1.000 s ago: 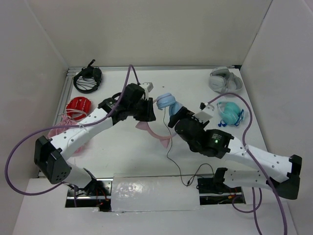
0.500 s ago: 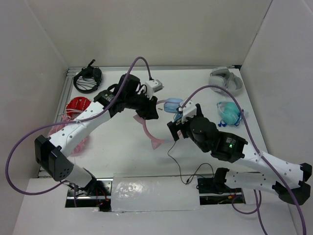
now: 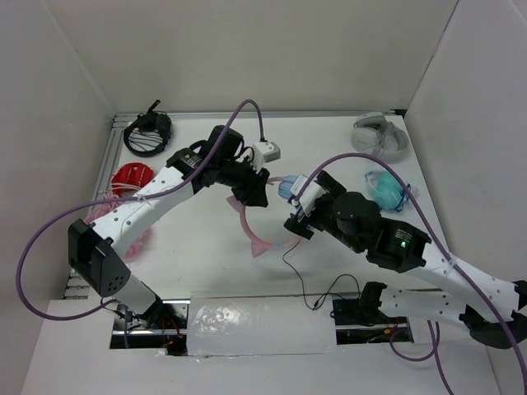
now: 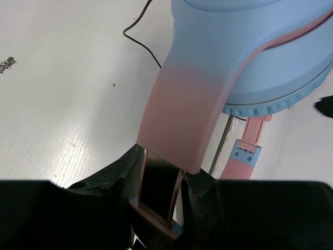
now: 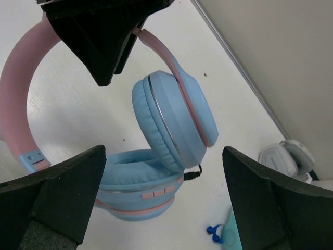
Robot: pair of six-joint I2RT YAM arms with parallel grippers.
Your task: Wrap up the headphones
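I need to hold the headphones with my right gripper while my left gripper, which holds the headband just above one cup, takes the headband (image 3: 244, 224) between its ears.
The headphones (image 3: 247, 222) have a pink headband and light-blue ear cups (image 3: 286, 188). My left gripper (image 3: 251, 191) is shut on the headband just above one cup and holds it off the table. In the left wrist view the band (image 4: 179, 114) runs down between my left gripper's (image 4: 162, 179) black fingers. My right gripper (image 3: 295, 222) is open and empty, close to the cups. In the right wrist view its wide-open jaws (image 5: 166, 205) frame both cups (image 5: 171, 120). The thin black cable (image 3: 295, 276) trails to the table's front edge.
Grey-white headphones (image 3: 379, 133) lie at the back right and teal headphones (image 3: 387, 191) lie just in front of them. Black headphones (image 3: 148, 132) and a red pair (image 3: 132, 177) lie at the back left. A clear plastic bag (image 3: 255, 325) sits at the front edge.
My left gripper has turned and shifted right with the headband, swinging the free band end left and toward the front. My right gripper has risen, facing the cups.
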